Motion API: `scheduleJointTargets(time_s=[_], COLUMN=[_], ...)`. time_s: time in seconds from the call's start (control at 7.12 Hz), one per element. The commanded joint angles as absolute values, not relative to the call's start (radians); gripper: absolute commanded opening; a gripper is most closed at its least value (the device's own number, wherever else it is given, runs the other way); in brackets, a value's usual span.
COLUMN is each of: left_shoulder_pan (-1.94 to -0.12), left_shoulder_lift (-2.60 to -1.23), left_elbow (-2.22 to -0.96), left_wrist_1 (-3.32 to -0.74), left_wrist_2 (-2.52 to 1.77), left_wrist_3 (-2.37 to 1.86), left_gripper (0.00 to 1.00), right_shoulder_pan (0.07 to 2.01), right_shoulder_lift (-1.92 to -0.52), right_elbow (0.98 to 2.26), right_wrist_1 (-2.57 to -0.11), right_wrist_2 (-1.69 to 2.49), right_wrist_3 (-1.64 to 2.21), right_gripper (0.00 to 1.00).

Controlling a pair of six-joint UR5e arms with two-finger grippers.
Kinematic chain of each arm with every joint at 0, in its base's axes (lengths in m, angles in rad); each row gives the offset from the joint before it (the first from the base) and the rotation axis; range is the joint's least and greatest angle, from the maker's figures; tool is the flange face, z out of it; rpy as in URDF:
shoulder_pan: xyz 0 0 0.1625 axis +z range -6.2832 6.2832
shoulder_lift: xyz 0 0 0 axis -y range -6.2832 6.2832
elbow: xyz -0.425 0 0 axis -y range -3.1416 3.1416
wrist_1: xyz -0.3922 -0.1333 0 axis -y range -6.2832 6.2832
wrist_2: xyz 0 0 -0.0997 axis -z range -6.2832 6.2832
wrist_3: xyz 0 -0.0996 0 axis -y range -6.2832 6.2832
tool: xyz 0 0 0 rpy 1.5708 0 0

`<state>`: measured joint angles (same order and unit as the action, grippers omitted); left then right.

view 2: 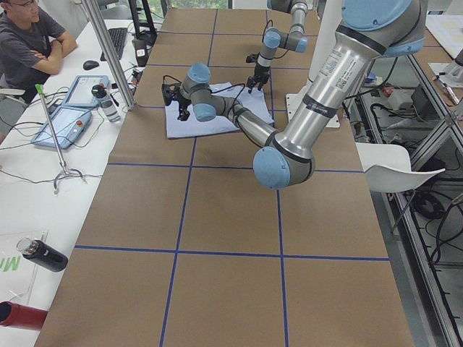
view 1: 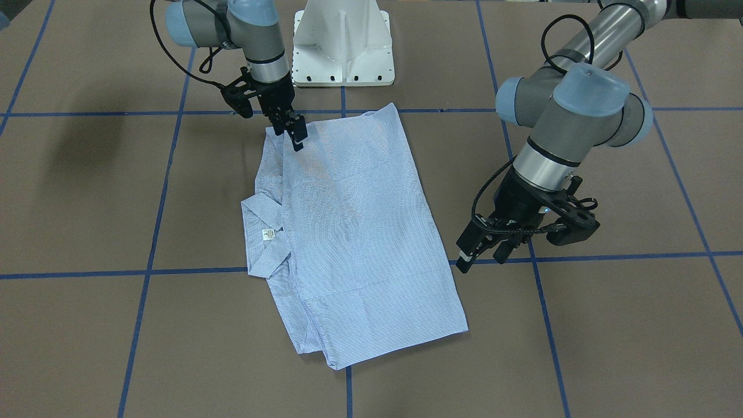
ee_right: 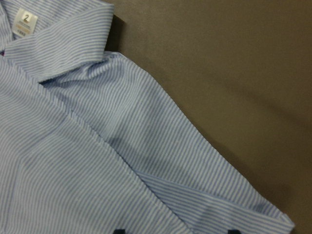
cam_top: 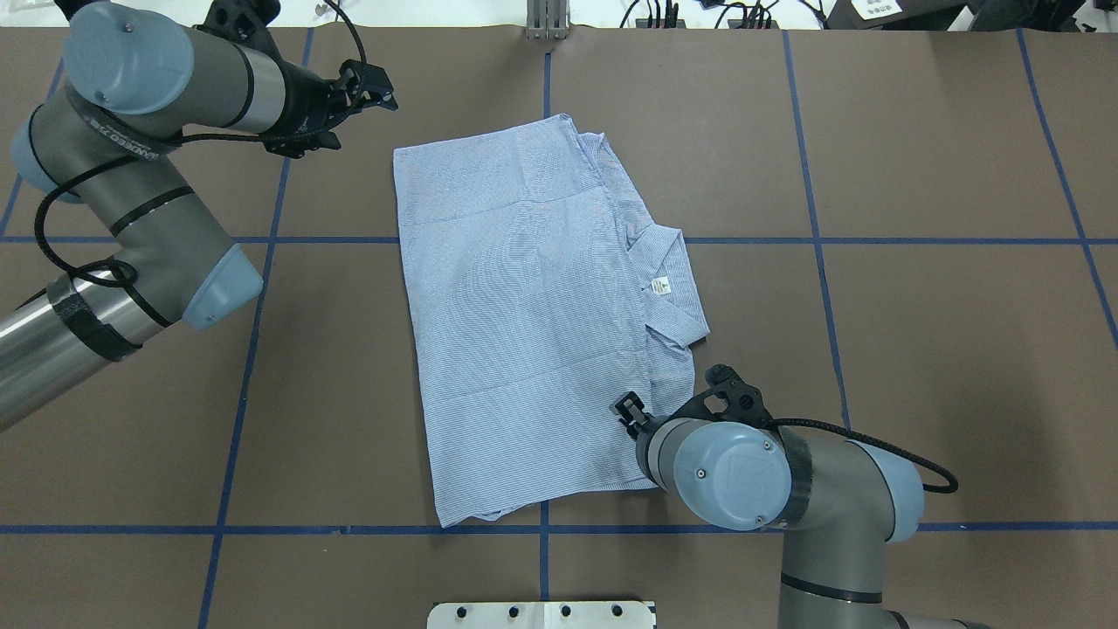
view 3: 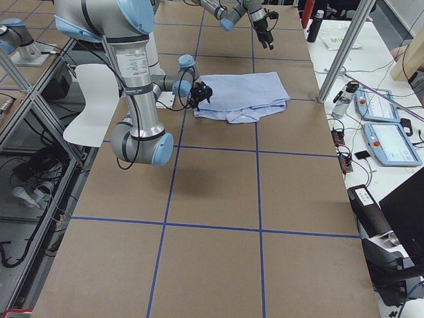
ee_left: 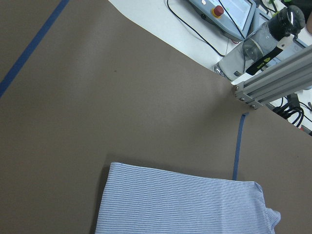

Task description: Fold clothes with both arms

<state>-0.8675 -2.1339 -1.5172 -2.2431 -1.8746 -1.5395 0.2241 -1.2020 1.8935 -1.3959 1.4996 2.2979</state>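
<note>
The right gripper's fingers hover over the shirt's upper layer, inward of its near corner, so the robot should draw that gripper back and pinch that corner [ee_right: 188,229].
The clothes are one pinstriped light blue shirt [cam_top: 524,323], folded into a long rectangle on the brown table, collar and white neck label [cam_top: 661,285] on the robot's right side. My right gripper [cam_top: 629,411] hovers open just over the shirt's near right corner; the right wrist view shows its two fingertips [ee_right: 119,231] apart above the striped cloth [ee_right: 122,146]. My left gripper [cam_top: 371,87] is open and holds nothing, raised off the shirt's far left corner. In the front view it hangs [view 1: 482,249] beside the shirt's edge [view 1: 354,232]. The left wrist view shows only the shirt's end [ee_left: 180,204].
The white pedestal base [view 1: 342,46] stands at the table's near edge. Blue tape lines [cam_top: 253,332] grid the brown surface. A side table beyond the far edge holds tablets [view 2: 61,123] and bottles [view 2: 107,101], beside an aluminium post [ee_left: 273,83]. A person [view 2: 29,43] sits there.
</note>
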Motion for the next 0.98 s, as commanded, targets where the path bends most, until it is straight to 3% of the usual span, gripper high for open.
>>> scheduleJointTargets(time_s=[0.0, 0.14, 0.42, 0.7, 0.84], left_shoulder_pan=[-0.867, -0.867, -0.867, -0.867, -0.865], left_shoulder_lift=[-2.135, -2.135, -2.135, -2.135, -2.135], left_elbow=[-1.516, -1.516, -1.516, -1.514, -1.513], left_wrist_1=[-2.243, -2.243, -2.243, -2.243, -2.243], left_wrist_2=[-1.876, -1.876, -1.876, -1.875, -1.875], left_wrist_3=[-1.540, -1.542, -1.542, -1.542, -1.542], left_gripper=[1.00, 1.00, 1.00, 1.00, 1.00], right_shoulder_pan=[0.224, 0.225, 0.222, 0.221, 0.216], right_shoulder_lift=[-1.209, -1.216, -1.229, -1.233, -1.233], right_elbow=[1.923, 1.927, 1.927, 1.928, 1.925], right_wrist_1=[-1.397, -1.400, -1.404, -1.408, -1.408], right_wrist_2=[1.500, 1.503, 1.505, 1.496, 1.494], right_wrist_3=[2.298, 2.298, 2.295, 2.293, 2.269], right_gripper=[0.09, 0.00, 0.00, 0.99, 1.00])
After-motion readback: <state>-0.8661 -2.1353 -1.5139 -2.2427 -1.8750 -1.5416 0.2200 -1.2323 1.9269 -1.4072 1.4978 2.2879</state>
